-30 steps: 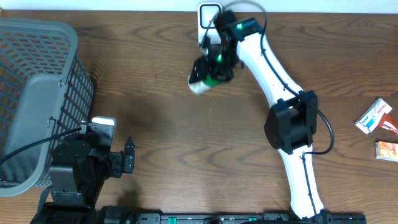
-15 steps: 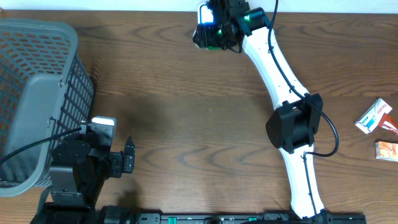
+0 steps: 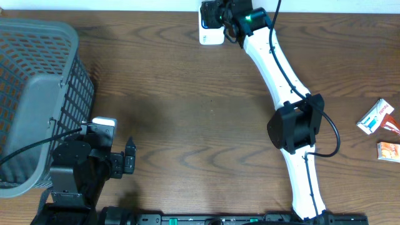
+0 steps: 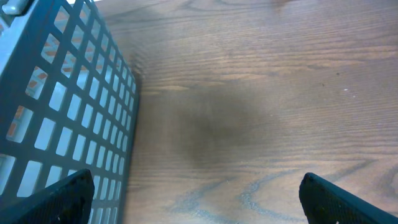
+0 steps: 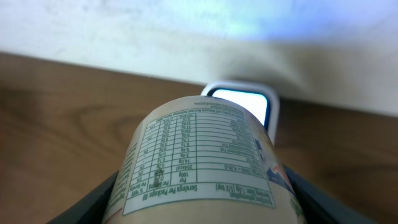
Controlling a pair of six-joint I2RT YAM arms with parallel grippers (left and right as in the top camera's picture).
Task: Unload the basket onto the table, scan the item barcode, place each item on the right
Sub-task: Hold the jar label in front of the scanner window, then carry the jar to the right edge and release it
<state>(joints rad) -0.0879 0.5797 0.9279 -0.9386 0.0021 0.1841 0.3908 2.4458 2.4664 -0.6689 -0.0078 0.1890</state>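
Next, my right gripper releases the item on the bare table (image 3: pixel 377 98) just behind the red and white box. The item now hangs just in front of the scanner.
The item (image 5: pixel 205 162) is a pale round container with a green-printed nutrition table. My right gripper (image 5: pixel 208 208) is shut on it, with a dark finger on each side of its body. It hangs just in front of the white scanner (image 5: pixel 244 99), whose window glows. In the overhead view my right gripper (image 3: pixel 219 15) is at the table's far edge, above the scanner (image 3: pixel 210 35), and hides the item. No barcode shows in any view. My left gripper (image 3: pixel 129 159) rests open near the front left with nothing between its fingers, which stand wide apart in the left wrist view (image 4: pixel 199 202).
A grey mesh basket (image 3: pixel 37 94) fills the left side, right beside my left gripper (image 4: pixel 56 112). Two small boxes, one red and white (image 3: pixel 376 117) and one orange (image 3: pixel 389 150), lie at the right edge. A white wall runs behind the scanner.
My right gripper has carried the item from the table's middle back to the far edge, above the scanner. The left arm has not moved.
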